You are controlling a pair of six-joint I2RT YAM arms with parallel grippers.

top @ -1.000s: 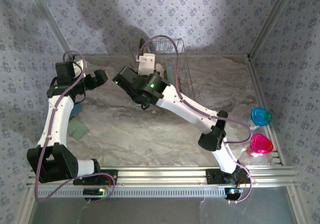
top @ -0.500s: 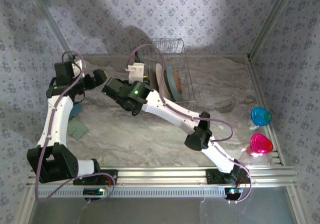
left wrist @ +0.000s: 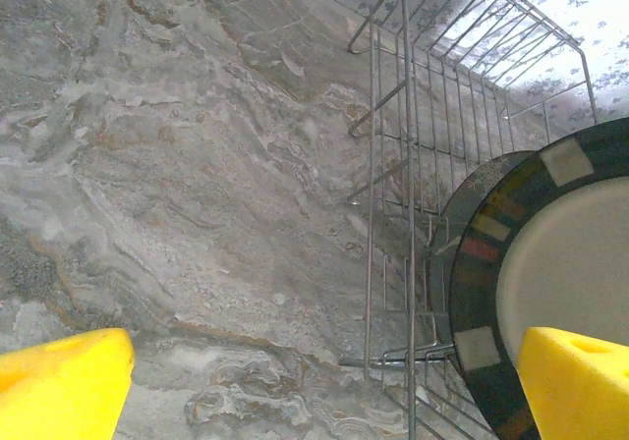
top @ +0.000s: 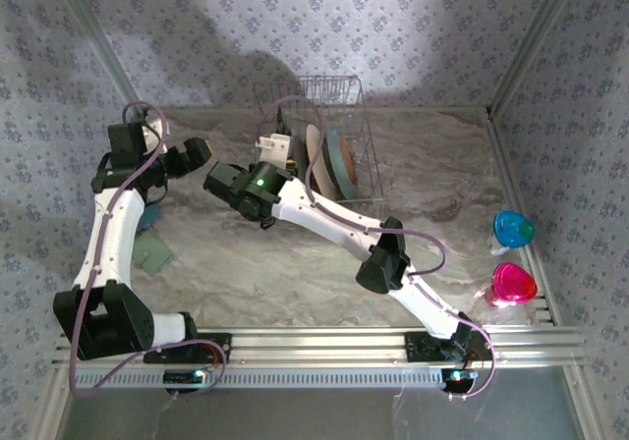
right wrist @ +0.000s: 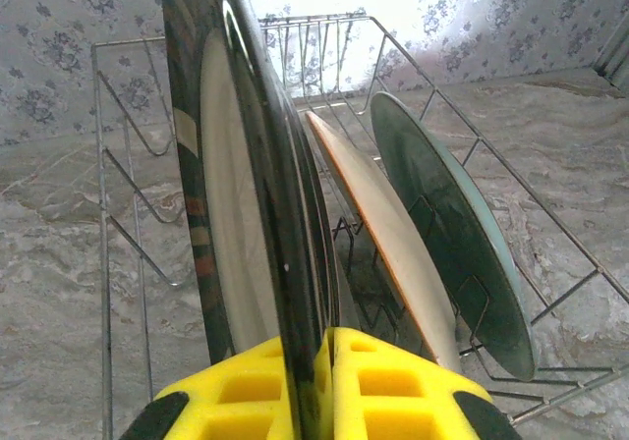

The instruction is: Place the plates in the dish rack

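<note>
Next, I set the dark-brown striped plate down in the wire rack's empty end (top: 264, 151) with my right gripper. That spot is farthest from the pale teal plate.
My right gripper (right wrist: 313, 386) is shut on the rim of the dark-brown striped plate (right wrist: 231, 224), which stands on edge at the left end of the wire dish rack (right wrist: 120, 175). The same plate (left wrist: 560, 263) shows in the left wrist view beside the rack (left wrist: 393, 165). An orange-cream plate (right wrist: 378, 219) and a pale teal plate (right wrist: 452, 248) lean upright between the tines to its right. From above, the right gripper (top: 278, 149) is at the rack's (top: 359, 155) left side. My left gripper (top: 197, 152) hangs open over bare table left of the rack, its fingertips (left wrist: 59, 386) far apart.
A blue cup (top: 512, 229) and a pink cup (top: 512, 285) stand at the right edge. A greenish flat piece (top: 152, 251) lies under the left arm. Patterned walls close in the back and sides, and a metal rail (top: 324, 340) runs along the front.
The right arm has swung left and down with the striped plate, from over the rack to its left end, uncovering the two plates inside. The left arm has stayed still.
</note>
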